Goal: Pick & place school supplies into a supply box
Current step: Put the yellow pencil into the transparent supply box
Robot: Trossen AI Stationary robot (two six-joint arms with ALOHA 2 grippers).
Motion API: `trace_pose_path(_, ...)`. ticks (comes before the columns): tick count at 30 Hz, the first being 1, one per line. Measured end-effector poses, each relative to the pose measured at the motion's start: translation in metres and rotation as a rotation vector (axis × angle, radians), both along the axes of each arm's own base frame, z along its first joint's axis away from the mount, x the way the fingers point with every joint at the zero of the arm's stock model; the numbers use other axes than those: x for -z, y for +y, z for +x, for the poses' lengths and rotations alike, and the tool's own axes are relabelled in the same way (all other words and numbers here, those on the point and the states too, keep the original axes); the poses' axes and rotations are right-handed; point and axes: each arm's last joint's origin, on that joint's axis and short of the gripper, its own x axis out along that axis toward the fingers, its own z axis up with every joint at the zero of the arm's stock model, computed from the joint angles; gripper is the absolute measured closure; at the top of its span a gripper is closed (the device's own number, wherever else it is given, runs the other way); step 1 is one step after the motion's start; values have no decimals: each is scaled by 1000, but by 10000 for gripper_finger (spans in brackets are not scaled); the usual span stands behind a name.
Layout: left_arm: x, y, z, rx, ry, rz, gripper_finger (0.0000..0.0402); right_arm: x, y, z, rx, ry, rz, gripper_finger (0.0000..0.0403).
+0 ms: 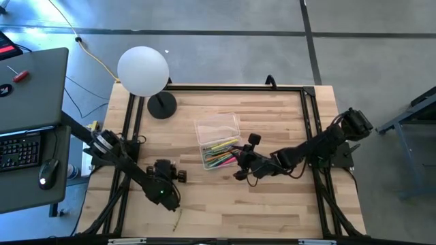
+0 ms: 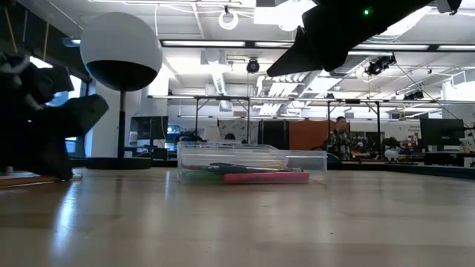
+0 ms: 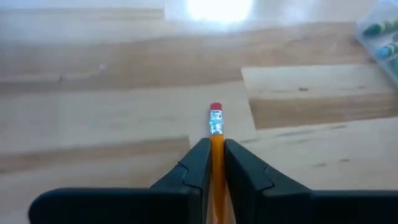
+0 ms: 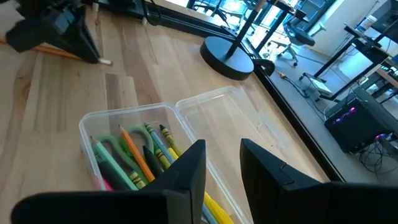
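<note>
My left gripper needs to release the red-eraser orange pencil in the tray [image 1: 220,157] beside the black pen.
The clear supply box [image 1: 219,141] lies open on the table, its lid [image 4: 221,115] flat beside the tray. The tray [image 4: 134,152] holds green and yellow sticks, an orange pencil, a pink pen [image 2: 265,177] and green-handled scissors [image 4: 111,142]. My right gripper [image 4: 224,163] is open and hovers over the box's right side [image 1: 238,167], touching nothing. My left gripper [image 1: 170,178] sits left of the box, shut on an orange pencil [image 3: 216,124] with a red eraser. My left gripper [image 3: 216,144] pinches the orange pencil's shaft between its two fingers, just behind the metal ferrule [image 3: 216,121]. The fingers lie along the pencil, so the eraser end [image 3: 216,107] sticks out past the fingertips. The pencil [image 4: 74,55] lies about level, low over the table.
A white globe lamp [image 1: 143,70] on a black round base [image 1: 161,105] stands at the far left of the table. A black frame [image 1: 310,129] runs along the table's edges. A thin stick [image 1: 177,220] lies near the near edge. Bare wood lies between box and near edge.
</note>
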Motion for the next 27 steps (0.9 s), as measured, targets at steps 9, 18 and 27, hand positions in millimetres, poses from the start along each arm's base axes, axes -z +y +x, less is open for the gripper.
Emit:
trace_pose_path(9, 7, 12, -7, 56, -16, 124, 318, 0, -6, 3, 1, 1, 12, 324)
trace_pose_path(18, 25, 42, -5, 96, -2, 188, 318, 0, -10, 4, 6, 5, 7, 324)
trace_pose_path(27, 26, 46, -2, 128, -12, 239, 319, 0, -14, 5, 6, 20, -17, 324)
